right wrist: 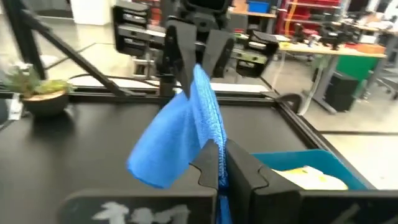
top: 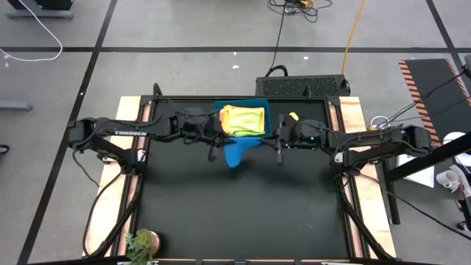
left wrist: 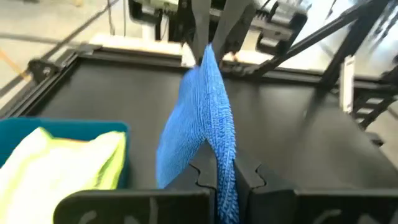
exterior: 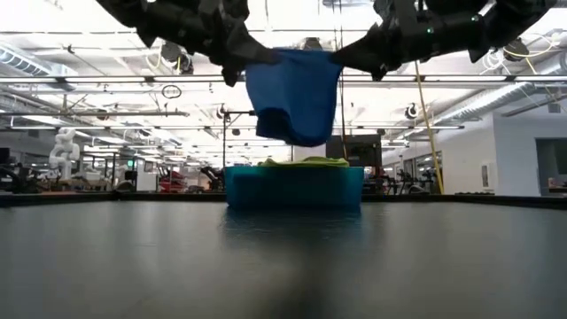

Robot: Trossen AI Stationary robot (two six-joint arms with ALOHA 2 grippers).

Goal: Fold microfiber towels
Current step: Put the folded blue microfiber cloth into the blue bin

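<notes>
I should let go of the blue towel with my left gripper on top of the lime green and yellow towels in the teal bin [top: 246, 118] [left wrist: 57, 165].
A bright blue microfiber towel [exterior: 292, 97] hangs in the air between my two grippers, above the table and just in front of the teal bin [exterior: 292, 188]. My left gripper [top: 213, 143] is shut on one upper end. My right gripper [top: 278, 147] is shut on the other. The two face each other across the towel. More towels, lime green and yellow [top: 243, 120], lie piled in the bin [top: 266, 110] at the table's far middle. My left gripper pinches the blue towel's upper edge at one end [left wrist: 225, 168] between its two fingers, coming roughly level from the table's left. The towel hangs below, clear of the table, and its top edge runs across to the other gripper. My right gripper pinches the opposite end of the upper edge [right wrist: 219, 155] between its two fingers, roughly level from the table's right. The cloth droops below in loose folds [right wrist: 168, 149], lifted clear of the table.
A small potted plant [top: 141, 244] stands at the table's near left corner. The table right of the bin is bare. The black mat in front of the bin is bare.
</notes>
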